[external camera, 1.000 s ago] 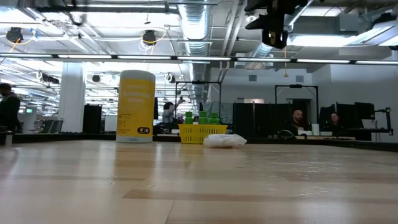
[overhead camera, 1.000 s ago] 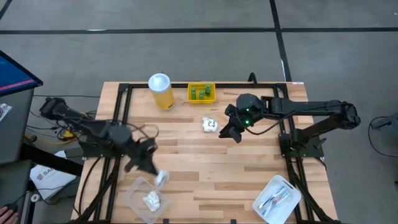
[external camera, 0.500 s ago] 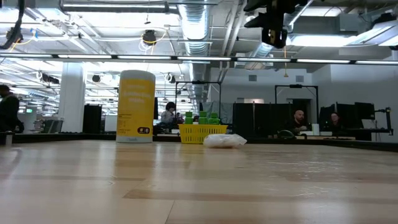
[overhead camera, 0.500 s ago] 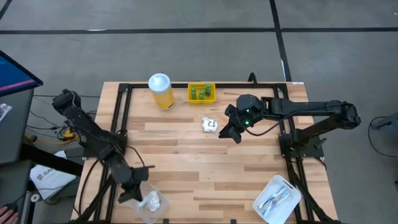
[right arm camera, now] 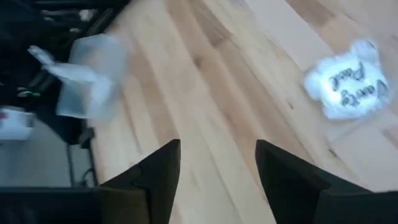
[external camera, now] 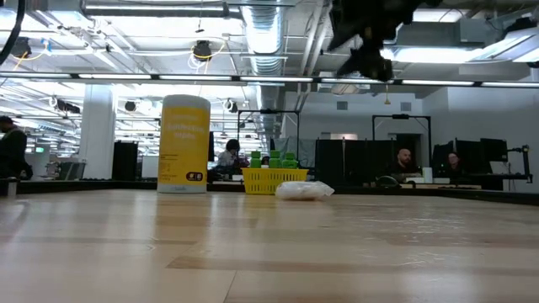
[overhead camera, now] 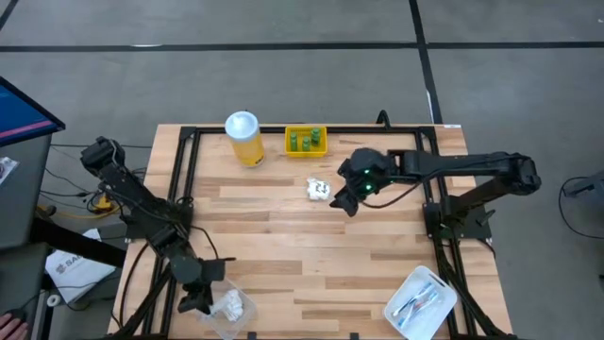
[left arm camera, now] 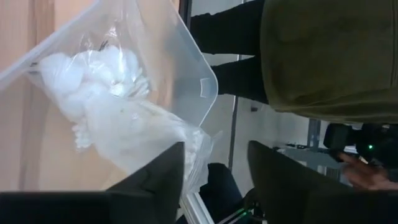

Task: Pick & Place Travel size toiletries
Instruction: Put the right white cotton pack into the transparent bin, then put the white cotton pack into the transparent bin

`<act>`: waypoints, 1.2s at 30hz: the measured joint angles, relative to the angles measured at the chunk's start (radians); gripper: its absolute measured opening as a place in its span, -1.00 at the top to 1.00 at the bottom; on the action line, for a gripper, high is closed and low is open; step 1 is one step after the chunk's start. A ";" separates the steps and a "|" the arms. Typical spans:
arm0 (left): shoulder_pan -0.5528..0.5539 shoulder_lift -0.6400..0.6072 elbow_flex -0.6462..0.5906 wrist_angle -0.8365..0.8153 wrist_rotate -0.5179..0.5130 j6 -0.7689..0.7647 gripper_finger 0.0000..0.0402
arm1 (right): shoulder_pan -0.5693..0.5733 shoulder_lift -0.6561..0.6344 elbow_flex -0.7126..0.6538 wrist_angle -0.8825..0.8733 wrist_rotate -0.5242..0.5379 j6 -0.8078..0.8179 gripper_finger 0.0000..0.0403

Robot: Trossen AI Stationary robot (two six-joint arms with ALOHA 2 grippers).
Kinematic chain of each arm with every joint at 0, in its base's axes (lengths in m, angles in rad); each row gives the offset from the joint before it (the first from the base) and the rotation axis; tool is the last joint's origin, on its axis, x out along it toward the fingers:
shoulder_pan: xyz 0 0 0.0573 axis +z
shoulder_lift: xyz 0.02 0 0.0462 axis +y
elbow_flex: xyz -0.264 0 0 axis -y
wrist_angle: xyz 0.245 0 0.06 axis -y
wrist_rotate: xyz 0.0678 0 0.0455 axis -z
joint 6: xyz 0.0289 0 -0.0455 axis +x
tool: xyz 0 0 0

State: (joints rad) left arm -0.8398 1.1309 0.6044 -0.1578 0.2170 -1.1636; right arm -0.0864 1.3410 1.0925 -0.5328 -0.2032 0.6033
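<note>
The robot's right gripper will close on the clear wrapper edge (overhead camera: 328, 191) (right arm camera: 339, 129) of the crinkled white packet at the middle of the table, nearest the robot's right arm.
My left gripper (overhead camera: 200, 300) (left arm camera: 216, 149) stands open at a clear bin (overhead camera: 242, 312) near the table's front edge. White packets (left arm camera: 106, 81) lie in the bin, right before its fingers. A crinkled white packet with dark print (overhead camera: 319, 190) (right arm camera: 348, 84) lies on the table's middle. My right gripper (overhead camera: 345, 198) (right arm camera: 217, 146) hangs open above the table just right of it, its fingers to one side of the packet. Tiny green pieces (overhead camera: 305, 141) sit in a small yellow tray (overhead camera: 289, 148) at the far edge. My left gripper: the clear wrapper edge of a packet (left arm camera: 189, 152) reaches up beside one finger (left arm camera: 158, 180). I cannot tell whether it touches.
A tall yellow jar with a white lid (overhead camera: 243, 137) (external camera: 185, 143) stands at the far edge, left of the yellow tray. A clear tray (overhead camera: 436, 281) with thin brush-like sticks (overhead camera: 415, 302) sits at the near right corner. People show in the room beyond.
My left gripper has swung toward the table's near edge, carrying a white packet from beside the bin to over the bin, where it has come down and is opening to let the packet go. My right gripper has edged toward the packet on the table's middle and tipped a little.
</note>
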 joint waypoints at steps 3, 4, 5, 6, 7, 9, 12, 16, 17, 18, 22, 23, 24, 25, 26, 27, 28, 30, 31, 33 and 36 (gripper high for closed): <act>0.027 -0.003 0.000 -0.001 0.000 0.001 0.00 | 0.001 0.052 0.004 -0.010 0.031 0.012 -0.02; 0.038 -0.011 0.000 -0.001 -0.001 -0.009 -0.05 | 0.001 0.074 0.003 -0.025 0.041 0.016 -0.02; 0.054 -0.021 0.000 0.000 0.005 -0.021 -0.08 | 0.000 0.100 0.001 -0.028 0.045 0.019 -0.02; 0.073 -0.033 0.000 0.000 0.018 -0.023 -0.11 | -0.001 0.127 0.001 -0.022 0.048 0.020 -0.03; 0.093 -0.047 0.000 0.000 0.034 -0.028 -0.13 | -0.004 0.151 0.001 -0.019 0.048 0.025 -0.03; 0.129 -0.081 0.000 0.000 0.066 -0.039 -0.14 | -0.011 0.198 0.001 -0.020 0.048 0.051 -0.03; 0.168 -0.143 0.000 0.003 0.085 -0.052 -0.12 | -0.022 0.269 0.001 -0.023 0.048 0.078 -0.02; 0.222 -0.236 0.000 0.003 0.077 -0.066 -0.07 | -0.043 0.338 0.001 -0.015 0.049 0.109 -0.01; 0.243 -0.260 0.000 0.003 0.068 -0.073 -0.06 | -0.051 0.352 0.001 0.001 0.049 0.120 -0.01; 0.263 -0.281 0.000 0.004 0.054 -0.073 -0.05 | -0.059 0.361 0.001 0.001 0.053 0.129 -0.01; 0.361 -0.367 0.000 0.041 -0.037 -0.054 -0.01 | -0.091 0.361 0.001 -0.004 0.086 0.132 0.01; 0.388 -0.384 0.000 0.065 -0.063 -0.028 0.00 | -0.099 0.360 0.002 -0.002 0.099 0.132 0.02; 0.414 -0.402 0.000 0.082 -0.094 0.007 0.00 | -0.108 0.360 0.002 -0.001 0.110 0.131 0.03; 0.439 -0.418 0.000 0.092 -0.129 0.054 0.00 | -0.120 0.361 0.002 -0.003 0.120 0.132 0.04; 0.465 -0.430 0.000 0.111 -0.166 0.104 0.00 | -0.131 0.361 0.002 -0.006 0.127 0.131 0.06; 0.488 -0.440 0.001 0.127 -0.207 0.153 0.00 | -0.143 0.361 0.002 -0.011 0.126 0.131 0.08; 0.510 -0.451 0.001 0.128 -0.250 0.199 -0.01 | -0.156 0.367 0.002 -0.013 0.126 0.127 0.10; 0.551 -0.463 0.001 0.127 -0.329 0.279 -0.05 | -0.173 0.395 0.003 -0.005 0.125 0.121 0.13; 0.570 -0.465 0.001 0.129 -0.361 0.310 -0.07 | -0.180 0.407 0.002 -0.017 0.118 0.114 0.14; 0.608 -0.463 0.001 0.124 -0.394 0.345 -0.12 | -0.186 0.438 0.003 -0.007 0.083 0.108 0.16; 0.655 -0.451 0.001 0.128 -0.391 0.352 -0.20 | -0.178 0.486 0.001 -0.002 0.044 0.098 0.16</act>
State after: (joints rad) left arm -0.1853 0.6800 0.6052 -0.0296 -0.1740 -0.8120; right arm -0.2643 1.8268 1.0935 -0.5344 -0.1591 0.7017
